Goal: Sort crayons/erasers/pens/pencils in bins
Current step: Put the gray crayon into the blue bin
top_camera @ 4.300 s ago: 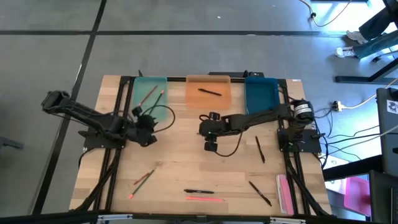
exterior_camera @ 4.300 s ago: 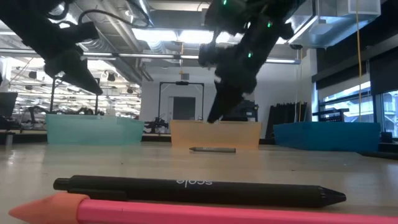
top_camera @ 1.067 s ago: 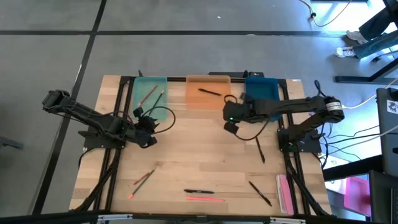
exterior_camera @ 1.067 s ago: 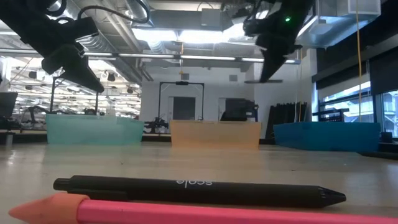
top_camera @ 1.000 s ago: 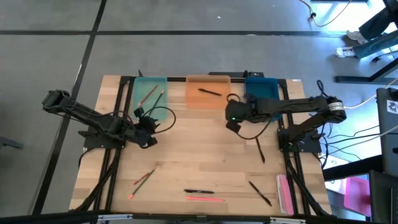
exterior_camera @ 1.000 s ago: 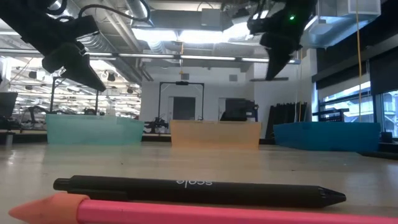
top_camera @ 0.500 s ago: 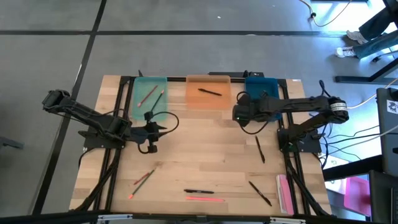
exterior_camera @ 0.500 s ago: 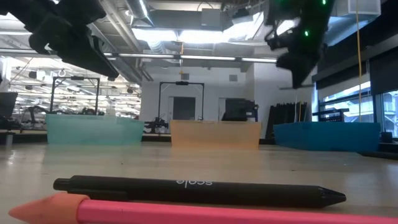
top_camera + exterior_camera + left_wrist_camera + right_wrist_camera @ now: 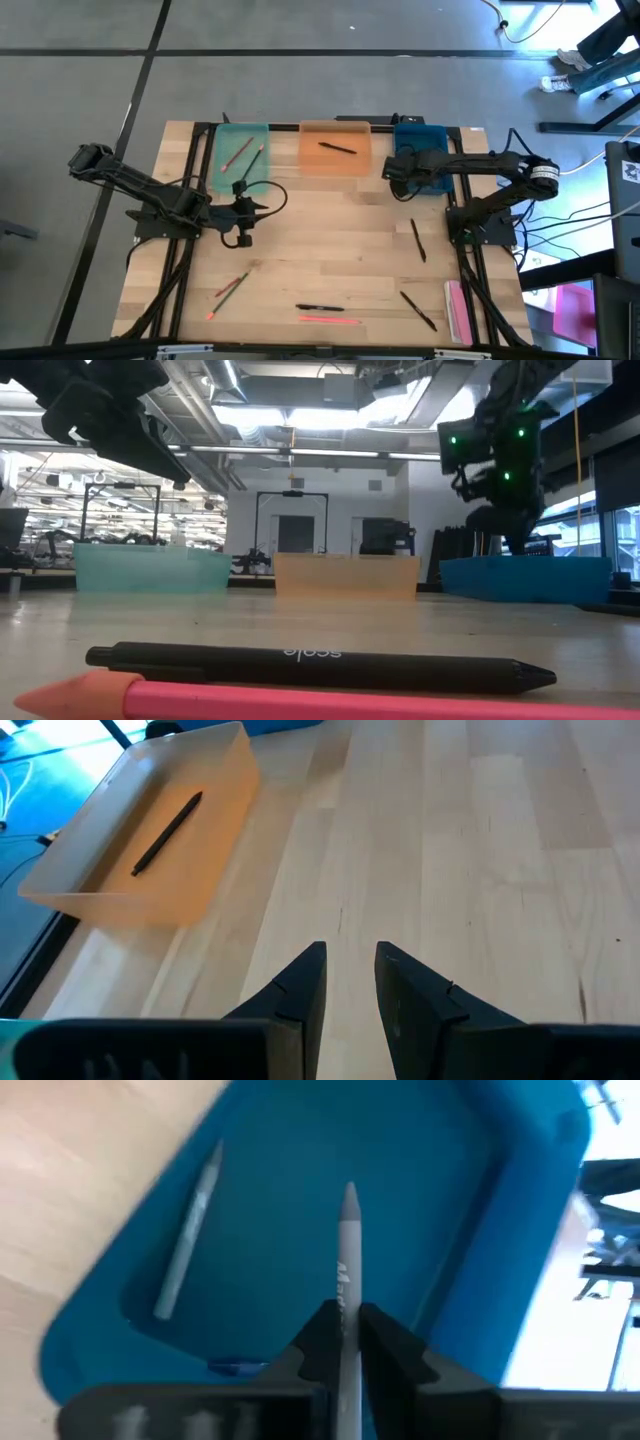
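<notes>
I need to use my right gripper to set the grey stick down on the bottom of the blue bin, next to the second grey stick (image 9: 424, 172) (image 9: 300, 1270).
My right gripper (image 9: 346, 1325) hangs over the near left corner of the blue bin (image 9: 421, 152), shut on a grey stick (image 9: 346, 1240) with white lettering. A second grey stick (image 9: 188, 1240) lies on that bin's floor. The orange bin (image 9: 335, 150) holds a black pen (image 9: 338, 148). Two pencils (image 9: 244, 154) lie in the teal bin (image 9: 240, 150). My left gripper (image 9: 350, 975) is open over bare wood just in front of the teal bin, with nothing between its fingers. My right gripper pinches the grey stick between its two fingers, partway along its shaft (image 9: 345, 1302). The stick lies along the fingers, and its pointed free end (image 9: 348, 1192) sticks out past the fingertips. The fingers slant down over the blue bin. The stick is clear of the bin's floor.
On the near half of the table lie black pens (image 9: 417, 240), (image 9: 418, 310), (image 9: 320, 308), a red pencil (image 9: 330, 320) and two more pencils (image 9: 232, 287). A pink strip (image 9: 455, 310) lies at the near right edge. The table's middle is bare wood.
My right gripper has gone from beside the orange bin toward the table's right edge and up, to above the blue bin. It rolled on the way and stayed shut on the grey stick. My left gripper has turned toward the table's right and tipped up a little.
</notes>
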Controlling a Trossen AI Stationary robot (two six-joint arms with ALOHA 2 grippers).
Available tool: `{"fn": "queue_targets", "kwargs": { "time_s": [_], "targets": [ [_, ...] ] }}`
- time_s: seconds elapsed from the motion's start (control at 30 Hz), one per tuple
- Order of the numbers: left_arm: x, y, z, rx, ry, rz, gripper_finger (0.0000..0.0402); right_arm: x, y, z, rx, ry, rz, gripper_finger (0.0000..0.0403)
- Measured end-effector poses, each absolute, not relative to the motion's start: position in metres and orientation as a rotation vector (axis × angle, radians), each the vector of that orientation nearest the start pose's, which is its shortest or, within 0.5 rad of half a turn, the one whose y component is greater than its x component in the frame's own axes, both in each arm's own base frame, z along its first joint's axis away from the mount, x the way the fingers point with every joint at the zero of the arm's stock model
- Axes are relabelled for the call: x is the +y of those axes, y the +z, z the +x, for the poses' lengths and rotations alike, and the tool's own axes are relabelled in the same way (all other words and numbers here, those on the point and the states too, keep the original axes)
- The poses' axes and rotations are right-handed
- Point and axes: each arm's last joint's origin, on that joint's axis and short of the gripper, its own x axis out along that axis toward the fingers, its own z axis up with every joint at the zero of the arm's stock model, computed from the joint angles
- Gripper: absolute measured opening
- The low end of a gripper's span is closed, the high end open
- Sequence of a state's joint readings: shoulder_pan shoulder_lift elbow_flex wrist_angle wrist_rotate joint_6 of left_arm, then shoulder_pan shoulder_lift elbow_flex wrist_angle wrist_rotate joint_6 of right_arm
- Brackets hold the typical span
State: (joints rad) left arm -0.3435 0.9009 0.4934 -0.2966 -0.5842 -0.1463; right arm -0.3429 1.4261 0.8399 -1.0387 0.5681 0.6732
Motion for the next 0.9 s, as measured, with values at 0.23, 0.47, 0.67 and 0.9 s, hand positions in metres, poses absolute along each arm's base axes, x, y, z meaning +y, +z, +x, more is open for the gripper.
{"fn": "queue_targets", "kwargs": {
  "time_s": [0.23, 0.47, 0.67, 0.9],
  "targets": [
    [-0.044, 0.209, 0.17, 0.611, 0.276, 0.175, 0.0082, -0.094, 0.171, 0.189, 1.355, -1.181, 0.343, 0.0039],
    [-0.044, 0.209, 0.17, 0.61, 0.277, 0.173, 0.0082, -0.096, 0.169, 0.191, 1.316, -1.179, 0.358, 0.0039],
    [-0.044, 0.209, 0.17, 0.61, 0.277, 0.174, 0.0082, -0.096, 0.169, 0.192, 1.313, -1.164, 0.379, 0.0039],
    [-0.044, 0.209, 0.17, 0.61, 0.277, 0.174, 0.0082, -0.096, 0.169, 0.193, 1.286, -1.18, 0.398, 0.0039]
  ]
}}
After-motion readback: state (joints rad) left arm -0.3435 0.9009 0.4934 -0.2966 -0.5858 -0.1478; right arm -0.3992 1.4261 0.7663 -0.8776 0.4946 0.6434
